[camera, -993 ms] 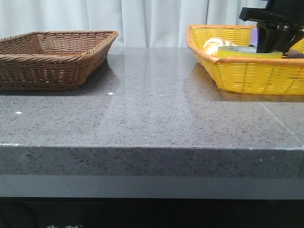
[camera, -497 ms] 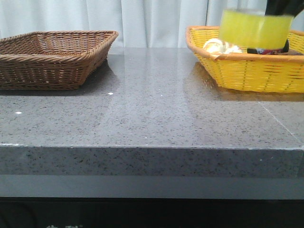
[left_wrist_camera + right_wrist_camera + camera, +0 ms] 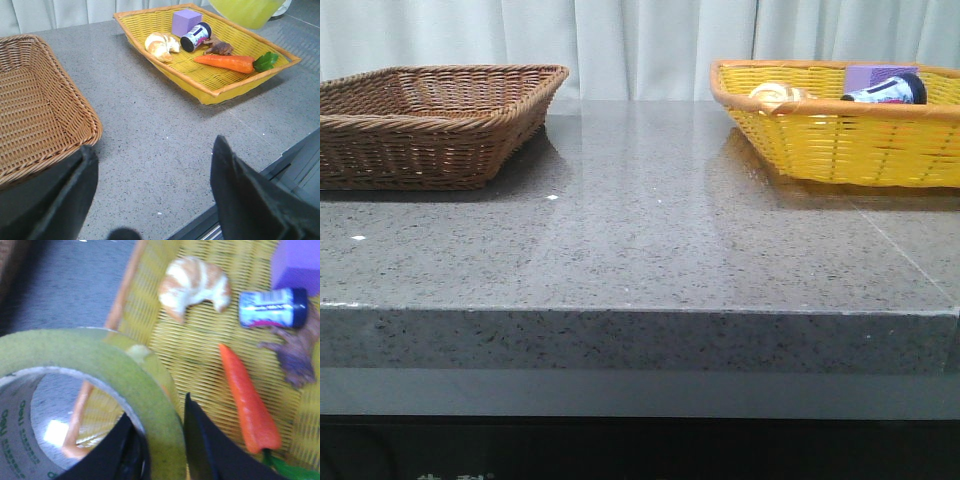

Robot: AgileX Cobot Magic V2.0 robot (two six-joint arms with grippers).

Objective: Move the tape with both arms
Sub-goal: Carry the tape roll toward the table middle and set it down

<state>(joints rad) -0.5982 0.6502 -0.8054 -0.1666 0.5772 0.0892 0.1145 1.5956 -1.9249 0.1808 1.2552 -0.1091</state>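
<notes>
The robot's right gripper needs to set the tape down on the grey table [image 3: 622,186] between the brown wicker basket and the yellow basket. The tape is held high above the yellow basket.
The tape [image 3: 85,365], a wide yellow roll with a white core and green lettering, hangs in my right gripper [image 3: 167,440]. One finger is inside the core and one outside, shut on the roll's wall. It is held high above the yellow basket [image 3: 127,280]. Its lower edge shows at the top of the left wrist view [image 3: 245,11]. The tape and the right gripper are out of the front view. My left gripper [image 3: 155,185] is open and empty over the grey table [image 3: 165,130], between the two baskets.
The yellow basket [image 3: 820,150] at the back right holds a croissant [image 3: 161,44], a purple block [image 3: 186,21], a dark bottle [image 3: 196,36], a carrot [image 3: 227,62] and a brown piece [image 3: 220,48]. An empty brown wicker basket [image 3: 430,125] stands at the back left.
My right gripper has lifted the tape out of the yellow basket and up out of the front view. The yellow basket also moved back a little.
</notes>
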